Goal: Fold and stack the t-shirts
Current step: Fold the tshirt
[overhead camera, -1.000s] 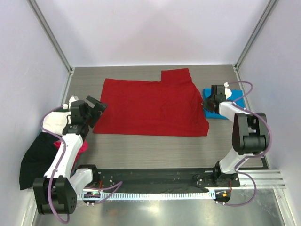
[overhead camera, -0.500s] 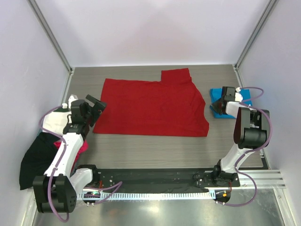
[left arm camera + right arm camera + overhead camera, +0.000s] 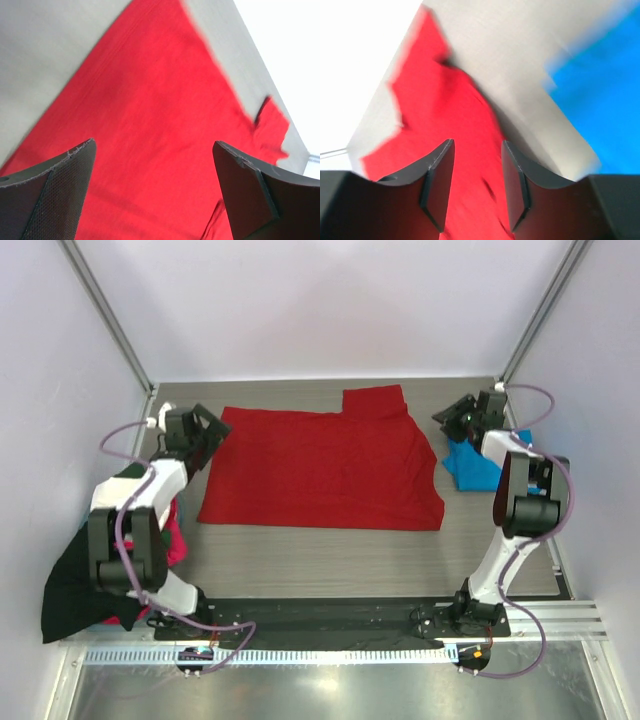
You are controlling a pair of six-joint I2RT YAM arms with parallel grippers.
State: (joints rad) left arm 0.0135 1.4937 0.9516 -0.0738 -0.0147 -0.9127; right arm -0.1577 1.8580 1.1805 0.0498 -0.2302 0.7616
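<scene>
The fingers of my left gripper will close on the far corner [image 3: 227, 412] [image 3: 159, 4] of the red t-shirt, at its end away from the blue t-shirt.
A deep red t-shirt [image 3: 320, 465] lies spread flat in the middle of the table, one sleeve sticking out at the far side. It also shows in the left wrist view [image 3: 150, 125] and in the right wrist view [image 3: 445, 120]. A bright blue t-shirt [image 3: 478, 462] lies folded at the right; it also shows in the right wrist view [image 3: 605, 115]. My left gripper [image 3: 208, 430] is open and empty, at the red shirt's far left corner. My right gripper [image 3: 450, 422] is open and empty, between the red shirt's far right edge and the blue shirt.
A heap of black [image 3: 75, 580], white [image 3: 120, 500] and magenta [image 3: 175, 540] shirts lies at the left edge by the left arm. Walls close the table on the left, far and right sides. A metal rail [image 3: 330, 650] runs along the near edge.
Both grippers have swung toward the far side of the table. The left one went from the red shirt's left edge to its far left corner. The right one left the blue shirt, which now lies folded.
</scene>
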